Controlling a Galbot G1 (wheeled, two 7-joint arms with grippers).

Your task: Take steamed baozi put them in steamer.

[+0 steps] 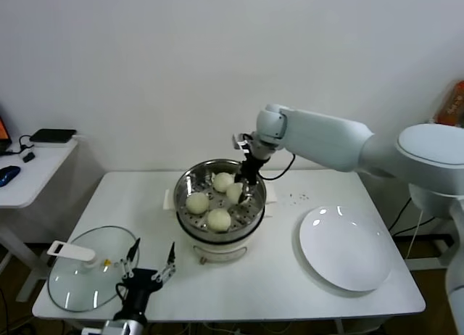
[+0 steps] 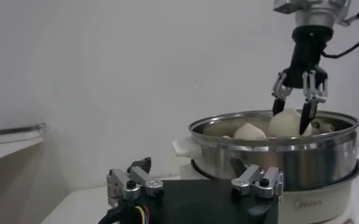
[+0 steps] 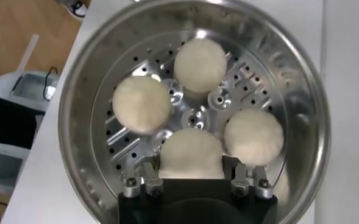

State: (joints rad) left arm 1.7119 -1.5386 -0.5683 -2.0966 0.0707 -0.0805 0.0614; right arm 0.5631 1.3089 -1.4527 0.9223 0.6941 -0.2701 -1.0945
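Note:
Next, my right gripper should lower its baozi, which is still held just above the tray, and then release it on the steamer tray's side (image 1: 244, 200) (image 3: 184, 169) nearest the white plate, next to the steamer tray's steel side.
The steel steamer (image 1: 185, 184) stands mid-table on its white base. Three steamed baozi lie on its perforated tray (image 3: 194, 117): one at the back (image 1: 222, 180), one at the left (image 1: 197, 202), one at the front (image 1: 219, 219). My right gripper (image 1: 244, 192) reaches down into the pot from behind, and its fingers (image 3: 156, 167) press both sides of a fourth baozi (image 3: 191, 152), which hangs a little above the tray. The left wrist view shows this gripper (image 2: 292, 115) astride that bun (image 2: 287, 123). My left gripper (image 1: 154, 245) is open and empty, raised over the table's front left.
A flat white plate (image 1: 346, 248) lies at the right of the table. A glass lid with a white handle (image 1: 90, 270) lies at the front left, beside my left gripper. A side desk (image 1: 29, 172) stands at far left.

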